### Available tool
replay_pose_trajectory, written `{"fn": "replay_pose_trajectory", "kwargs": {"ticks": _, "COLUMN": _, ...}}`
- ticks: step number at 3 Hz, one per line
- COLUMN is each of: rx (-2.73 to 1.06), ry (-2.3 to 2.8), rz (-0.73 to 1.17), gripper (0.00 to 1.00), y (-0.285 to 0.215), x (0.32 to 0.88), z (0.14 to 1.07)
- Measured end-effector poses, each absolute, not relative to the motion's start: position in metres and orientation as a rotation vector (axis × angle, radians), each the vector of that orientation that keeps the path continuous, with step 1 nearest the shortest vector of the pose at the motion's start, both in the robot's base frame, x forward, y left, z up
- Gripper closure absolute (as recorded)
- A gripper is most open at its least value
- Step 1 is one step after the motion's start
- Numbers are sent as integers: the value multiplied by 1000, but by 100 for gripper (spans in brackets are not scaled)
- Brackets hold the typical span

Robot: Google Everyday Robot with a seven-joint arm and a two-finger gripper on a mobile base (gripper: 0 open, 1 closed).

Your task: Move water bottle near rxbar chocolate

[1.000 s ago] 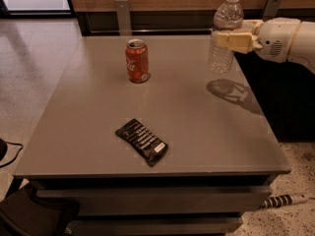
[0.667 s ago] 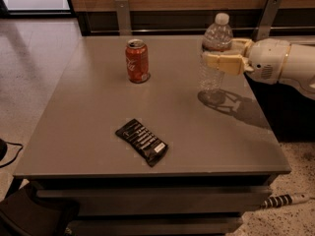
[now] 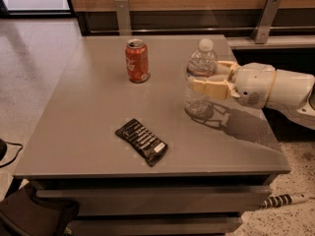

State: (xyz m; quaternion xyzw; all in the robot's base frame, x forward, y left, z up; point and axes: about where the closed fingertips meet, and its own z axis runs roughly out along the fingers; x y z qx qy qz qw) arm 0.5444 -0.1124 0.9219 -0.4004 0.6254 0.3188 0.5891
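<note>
I will release the water bottle on the grey table (image 3: 174, 126), just past the rxbar chocolate's far long edge. The bottle now stands upright, apart from the chocolate.
The water bottle (image 3: 200, 75) is clear and ribbed with a white cap. It stands upright at the table's middle right, just above or on the surface. My gripper (image 3: 199, 78) reaches in from the right and is shut on the bottle's middle, one cream finger (image 3: 209, 88) in front and one behind. The rxbar chocolate (image 3: 141, 141), a flat black wrapper with white lettering, lies near the table's front, to the lower left of the bottle and apart from it.
A red soda can (image 3: 137, 61) stands upright at the back, left of the bottle. The grey table (image 3: 88, 107) has drawers below its front edge. A wooden wall with metal brackets (image 3: 122, 14) runs behind. A dark bag (image 3: 34, 215) sits on the floor at lower left.
My gripper has carried the water bottle left and toward the front, from the table's back right edge lower down to the middle right. The can and the bar have not moved.
</note>
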Motion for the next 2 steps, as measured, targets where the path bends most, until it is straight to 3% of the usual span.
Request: {"fn": "replay_pose_trajectory", "kwargs": {"ticks": 2, "rx": -1006, "ry": 1393, "rz": 797, "gripper": 100, "y": -83, "x": 517, "z": 927}}
